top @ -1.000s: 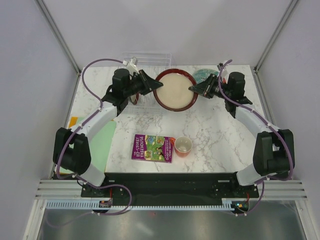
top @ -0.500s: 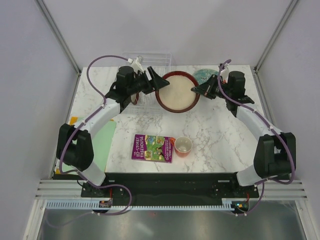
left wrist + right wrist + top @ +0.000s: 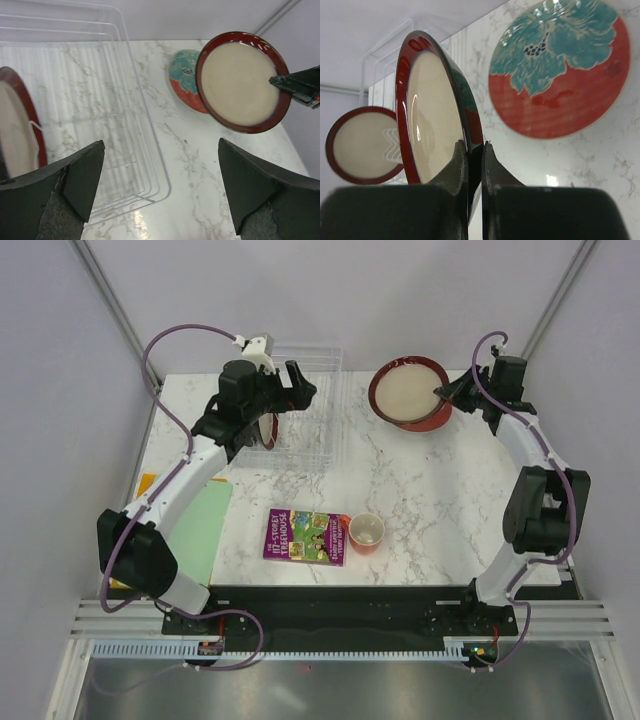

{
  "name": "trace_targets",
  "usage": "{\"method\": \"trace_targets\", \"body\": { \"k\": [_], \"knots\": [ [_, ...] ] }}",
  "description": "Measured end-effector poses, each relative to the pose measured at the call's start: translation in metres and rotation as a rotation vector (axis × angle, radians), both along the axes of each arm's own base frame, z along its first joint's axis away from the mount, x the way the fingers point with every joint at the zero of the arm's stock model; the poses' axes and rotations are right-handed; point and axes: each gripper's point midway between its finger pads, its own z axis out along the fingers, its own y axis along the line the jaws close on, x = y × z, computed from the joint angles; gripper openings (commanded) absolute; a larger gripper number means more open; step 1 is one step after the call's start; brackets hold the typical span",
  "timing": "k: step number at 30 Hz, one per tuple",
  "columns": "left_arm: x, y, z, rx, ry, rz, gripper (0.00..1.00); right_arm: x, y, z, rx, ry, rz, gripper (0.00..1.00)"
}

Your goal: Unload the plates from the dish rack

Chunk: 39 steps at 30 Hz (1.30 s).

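My right gripper is going to set the large cream-centred plate down on top of the teal-patterned plate (image 3: pixel 417 404) (image 3: pixel 559 69), and let it rest there.
My right gripper (image 3: pixel 443 392) (image 3: pixel 472 145) is shut on the rim of a large cream-centred, dark red rimmed plate (image 3: pixel 408 392) (image 3: pixel 432 115) (image 3: pixel 240 82). It holds the plate tilted in the air at the back right. Below it a teal-patterned plate (image 3: pixel 560 70) (image 3: pixel 181 75) lies flat on the table, partly hidden in the top view. The clear dish rack (image 3: pixel 320 430) (image 3: pixel 145 115) stands at the back left. A smaller cream plate with a red rim (image 3: pixel 20 130) (image 3: pixel 360 145) stands upright in it. My left gripper (image 3: pixel 300 383) (image 3: pixel 161 150) hangs open over the rack's right edge, empty.
A purple book (image 3: pixel 307 536) and an orange cup (image 3: pixel 366 532) sit near the front middle of the marble table. A green mat (image 3: pixel 200 525) lies at the front left. Metal frame posts (image 3: pixel 545 320) rise at the back corners.
My left gripper let go of the large plate, opened wide and drew back left over the rack. My right arm swung the plate to the back right, over the teal plate.
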Motion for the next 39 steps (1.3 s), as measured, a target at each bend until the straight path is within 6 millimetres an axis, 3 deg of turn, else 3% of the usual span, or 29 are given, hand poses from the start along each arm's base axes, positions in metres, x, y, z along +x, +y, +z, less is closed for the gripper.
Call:
{"method": "trace_targets", "body": {
  "k": [12,20,26,28,29,31,32,39],
  "knots": [
    [0.013,0.049,-0.011,0.252,-0.054,0.182,1.0,0.072,-0.041,-0.097,-0.02,0.162,-0.076,0.0],
    [0.005,0.069,-0.006,0.317,-0.083,0.238,1.0,0.107,-0.059,-0.117,-0.016,0.158,-0.095,0.0],
    [0.003,0.078,-0.003,0.347,-0.098,0.271,1.0,0.116,-0.064,-0.136,-0.006,0.174,-0.103,0.01],
    [0.002,0.079,-0.006,0.354,-0.092,0.27,1.0,0.116,-0.064,-0.139,0.014,0.181,-0.1,0.13],
    [0.002,0.079,-0.007,0.355,-0.089,0.27,1.0,0.115,-0.064,-0.139,0.015,0.182,-0.1,0.31],
    [0.002,0.079,-0.01,0.358,-0.084,0.269,1.0,0.116,-0.063,-0.137,0.032,0.18,-0.098,0.43],
    [0.002,0.079,-0.011,0.36,-0.082,0.268,1.0,0.116,-0.063,-0.136,0.034,0.176,-0.097,0.61],
    [0.001,0.082,-0.02,0.374,-0.065,0.278,1.0,0.105,-0.056,-0.156,0.058,0.205,-0.072,0.76]
  ]
}}
